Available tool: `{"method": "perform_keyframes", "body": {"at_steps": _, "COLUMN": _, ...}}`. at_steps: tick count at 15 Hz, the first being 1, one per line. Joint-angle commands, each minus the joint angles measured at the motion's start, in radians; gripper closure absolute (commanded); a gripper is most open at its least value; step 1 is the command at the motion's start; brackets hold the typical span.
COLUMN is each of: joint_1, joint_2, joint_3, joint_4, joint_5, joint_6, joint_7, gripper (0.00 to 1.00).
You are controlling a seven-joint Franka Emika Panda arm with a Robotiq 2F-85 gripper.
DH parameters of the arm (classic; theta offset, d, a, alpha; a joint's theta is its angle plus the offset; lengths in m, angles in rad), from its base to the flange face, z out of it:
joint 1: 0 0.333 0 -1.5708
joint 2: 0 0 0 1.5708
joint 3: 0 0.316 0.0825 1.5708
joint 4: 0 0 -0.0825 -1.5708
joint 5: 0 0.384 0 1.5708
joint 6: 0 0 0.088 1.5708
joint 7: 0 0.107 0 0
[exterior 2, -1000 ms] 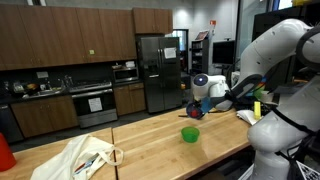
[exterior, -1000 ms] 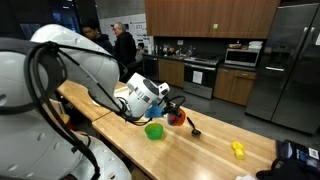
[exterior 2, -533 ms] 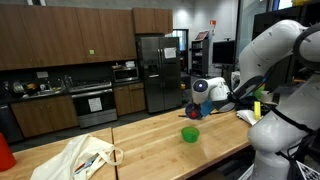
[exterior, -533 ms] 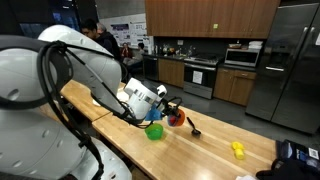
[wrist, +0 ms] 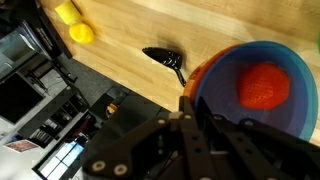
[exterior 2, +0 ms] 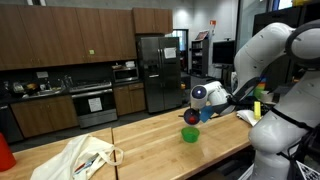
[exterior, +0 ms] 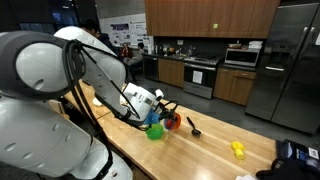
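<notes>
Next, I let go of the blue bowl between the green bowl and the black spoon (exterior: pixel 164 127).
My gripper (wrist: pixel 190 108) is shut on the rim of a blue bowl (wrist: pixel 225 95) with a separate orange-red bowl against its outside. The bowl holds a red lump (wrist: pixel 263 88). In both exterior views the gripper (exterior: pixel 166 115) (exterior 2: pixel 194 110) holds this bowl (exterior: pixel 175 121) (exterior 2: pixel 190 117) just above the wooden table, close over a green bowl (exterior: pixel 153 131) (exterior 2: pixel 190 134). A black spoon (wrist: pixel 165 58) (exterior: pixel 193 128) lies on the wood just beyond the held bowl.
A yellow object (wrist: pixel 75 22) (exterior: pixel 238 149) lies farther along the table (exterior: pixel 210 145). A white bag (exterior 2: pixel 85 155) lies at the other end of the table, with a red object (exterior 2: pixel 4 152) at the frame edge. Kitchen cabinets, stove and fridge stand behind.
The arm has lowered and shifted the held bowl closer to the green bowl. The other objects have not moved.
</notes>
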Motion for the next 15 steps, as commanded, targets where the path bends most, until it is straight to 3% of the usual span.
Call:
{"method": "perform_keyframes", "body": {"at_steps": 1, "joint_1": 0.023, "joint_2": 0.001, "joint_3": -0.006, "joint_4": 0.0, "joint_5": -0.063, "joint_6": 0.007, "joint_7": 0.054, "gripper": 0.98}}
{"method": "perform_keyframes", "body": {"at_steps": 15, "joint_1": 0.044, "joint_2": -0.007, "joint_3": -0.008, "joint_4": 0.001, "joint_5": -0.181, "joint_6": 0.015, "joint_7": 0.154, "gripper": 0.98}}
